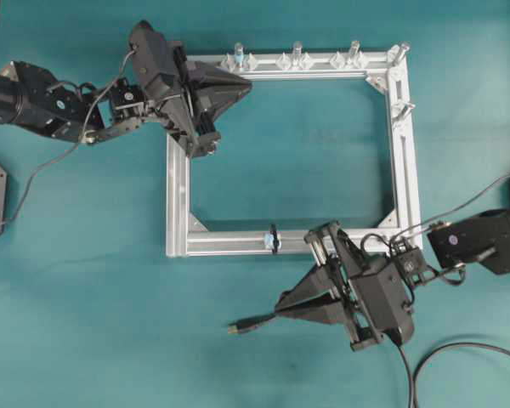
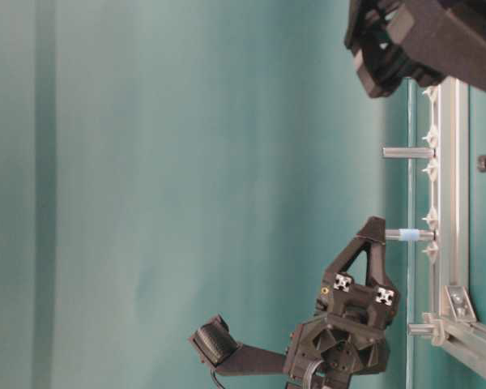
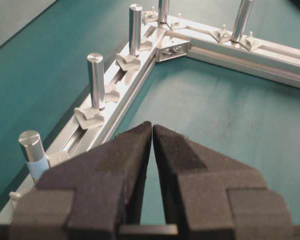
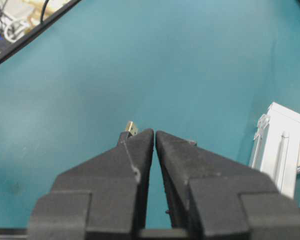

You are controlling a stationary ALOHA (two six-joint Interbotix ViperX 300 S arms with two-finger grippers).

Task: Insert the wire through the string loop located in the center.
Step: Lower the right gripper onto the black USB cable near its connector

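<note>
I should next close my right gripper on the thin part (image 1: 272, 317) of the wire, just behind its metal-tipped plug.
The wire (image 1: 257, 320) is a thin black cable lying on the teal table below the silver frame (image 1: 178, 195). Its metal-tipped plug (image 1: 235, 326) points left. The cable runs right, under my right gripper (image 1: 280, 306), which is shut with nothing showing between its fingers. In the right wrist view the plug (image 4: 132, 128) peeks out just beyond the left fingertip of the right gripper (image 4: 154, 131). The string loop (image 1: 273, 239) is a small black ring around the frame's bottom bar, above and slightly left of the right gripper. My left gripper (image 1: 249, 83) is shut and empty over the frame's top-left corner.
Several upright silver pegs (image 1: 297, 54) stand along the frame's top bar and right corner; one with a blue band (image 3: 32, 150) is nearest my left gripper (image 3: 152, 124). The frame's corner (image 4: 280, 150) lies right of the right gripper. More black cable curls at the bottom right (image 1: 459, 347).
</note>
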